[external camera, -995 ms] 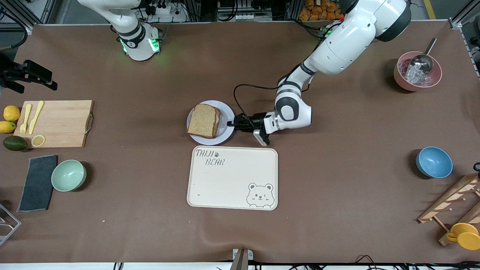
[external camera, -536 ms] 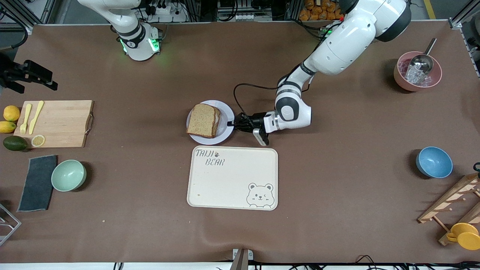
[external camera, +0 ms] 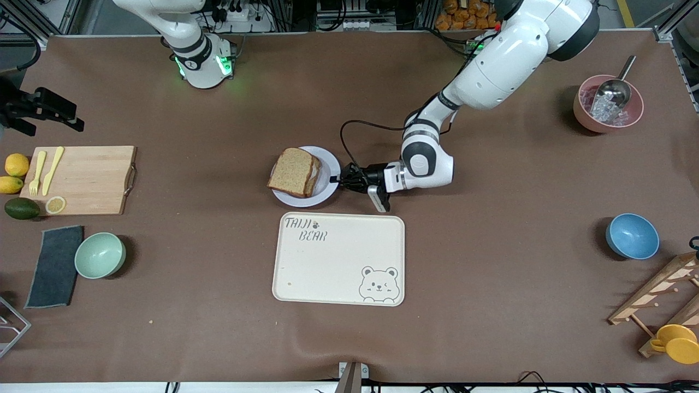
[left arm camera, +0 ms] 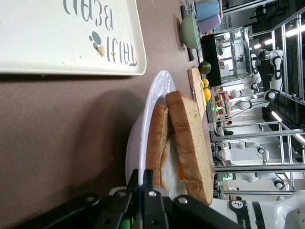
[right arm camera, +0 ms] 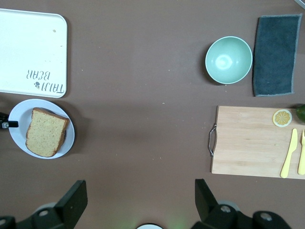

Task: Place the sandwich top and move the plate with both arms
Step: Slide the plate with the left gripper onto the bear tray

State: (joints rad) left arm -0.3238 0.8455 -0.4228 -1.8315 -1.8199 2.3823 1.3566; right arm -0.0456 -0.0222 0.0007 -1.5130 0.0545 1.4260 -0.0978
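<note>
I will have my left gripper release the plate on the cream bear tray (external camera: 359, 262), where it will cover much of the tray's bear drawing.
The sandwich top (external camera: 292, 172), a brown wholegrain slice, lies on top of the sandwich on the plate (external camera: 329, 164). In the left wrist view the slice (left arm camera: 190, 143) covers a white and orange egg filling and a lower slice on the plate (left arm camera: 143, 114). My left gripper (external camera: 334, 179) is shut on the plate's rim at the side toward the left arm's end; it also shows in its own wrist view (left arm camera: 147, 174). The plate looks tilted. My right gripper (right arm camera: 139, 193) is open and empty, high over the table; its view shows the plate (right arm camera: 16, 114) and slice (right arm camera: 45, 132).
The cream bear tray (external camera: 338, 273) lies just nearer the front camera than the plate. A cutting board (external camera: 82, 177), green bowl (external camera: 100, 255) and grey cloth (external camera: 54, 266) sit toward the right arm's end. A pink bowl (external camera: 584, 114), blue bowl (external camera: 632, 236) and wooden rack (external camera: 655, 295) sit toward the left arm's end.
The left gripper has closed in on the plate's rim. The plate and sandwich have shifted slightly toward the right arm's end and now look tilted. The right arm has not moved.
</note>
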